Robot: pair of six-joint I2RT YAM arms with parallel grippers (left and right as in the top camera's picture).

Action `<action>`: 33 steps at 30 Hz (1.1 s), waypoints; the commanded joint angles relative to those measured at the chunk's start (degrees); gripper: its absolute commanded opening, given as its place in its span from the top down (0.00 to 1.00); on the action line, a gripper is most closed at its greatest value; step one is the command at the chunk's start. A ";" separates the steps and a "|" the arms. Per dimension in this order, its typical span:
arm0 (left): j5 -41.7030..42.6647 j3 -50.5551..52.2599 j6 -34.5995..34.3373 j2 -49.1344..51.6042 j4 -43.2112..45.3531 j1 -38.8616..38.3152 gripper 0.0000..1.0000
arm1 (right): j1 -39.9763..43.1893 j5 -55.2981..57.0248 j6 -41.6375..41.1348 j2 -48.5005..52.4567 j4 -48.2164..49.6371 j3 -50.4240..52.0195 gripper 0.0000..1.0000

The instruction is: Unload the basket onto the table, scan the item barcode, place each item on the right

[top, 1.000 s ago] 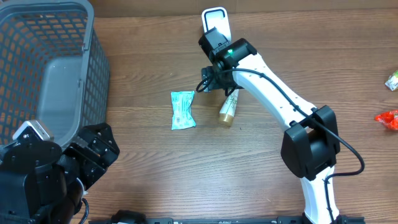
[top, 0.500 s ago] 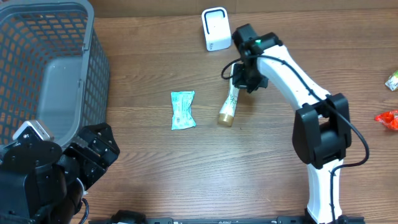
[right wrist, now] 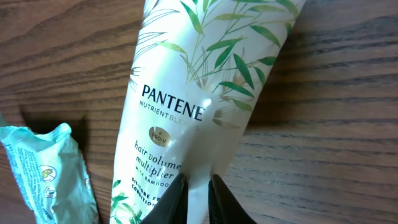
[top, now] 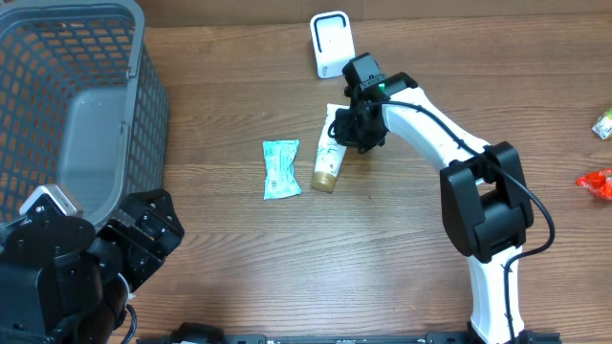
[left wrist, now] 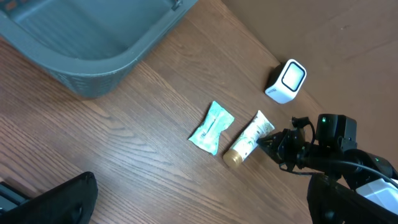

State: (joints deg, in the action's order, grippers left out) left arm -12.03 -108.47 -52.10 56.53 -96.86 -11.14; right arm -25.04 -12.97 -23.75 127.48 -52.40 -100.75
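Note:
My right fingers are shut at the Pantene tube's edge, askew to its length, so I should open, line up and grip the tube's body [top: 331, 143] before scanning.
A white Pantene tube [top: 328, 153] with a gold cap [top: 323, 180] lies on the wooden table, just below the white barcode scanner [top: 332, 43]. My right gripper [top: 358, 130] is nearly shut against the tube's edge, not holding it. In the right wrist view the two black fingers [right wrist: 179, 193] rest against the tube [right wrist: 186, 93], with the gripper [right wrist: 198, 190] low in the frame. The left gripper [left wrist: 199, 210] stands wide open at the near left, far from the tube [left wrist: 249, 138] and with nothing between its fingers. No barcode shows on the tube's visible face.
A teal packet [top: 280, 168] lies just left of the tube. A large grey mesh basket [top: 134, 105] fills the far left. A red packet [top: 595, 182] and a green one [top: 602, 124] sit at the right edge.
The right gripper came down from beside the scanner and pushed the tube to the left. The tube has shifted left, closer to the teal packet. The left arm has stayed still.

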 commanded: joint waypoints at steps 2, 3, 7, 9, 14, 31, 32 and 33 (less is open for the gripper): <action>0.02 -0.28 0.87 0.09 0.07 0.46 0.00 | -0.20 -0.59 -0.24 0.57 -0.26 0.55 0.82; 0.02 -0.28 0.87 0.09 0.07 0.46 0.01 | -0.20 -0.61 -0.26 0.57 -0.79 0.09 0.80; 0.02 -0.28 0.87 0.09 0.07 0.46 0.00 | -0.13 -0.61 -0.28 0.48 -4.26 -3.15 0.46; 0.02 -0.28 0.87 0.09 0.07 0.46 0.00 | -0.24 -0.61 -0.57 0.48 -6.43 -5.27 0.34; 0.02 -0.28 0.87 0.09 0.07 0.46 0.00 | -0.48 -0.61 -6.14 0.48 -8.57 -8.13 0.23; 0.02 -0.28 0.87 0.09 0.07 0.46 0.00 | -8.74 20.50 -24.22 1.68 -0.46 -1.46 0.27; 0.02 -0.28 0.87 0.09 0.07 0.46 0.00 | -8.85 20.92 -24.50 2.08 -0.59 -1.46 0.28; 0.02 -0.28 0.87 0.09 0.07 0.46 0.00 | -8.98 20.90 -24.50 2.60 -0.42 -1.46 0.28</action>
State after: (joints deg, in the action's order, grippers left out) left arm -12.03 -108.47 -52.10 56.53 -96.86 -11.14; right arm -33.98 1.23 -44.01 128.40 -53.04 -102.59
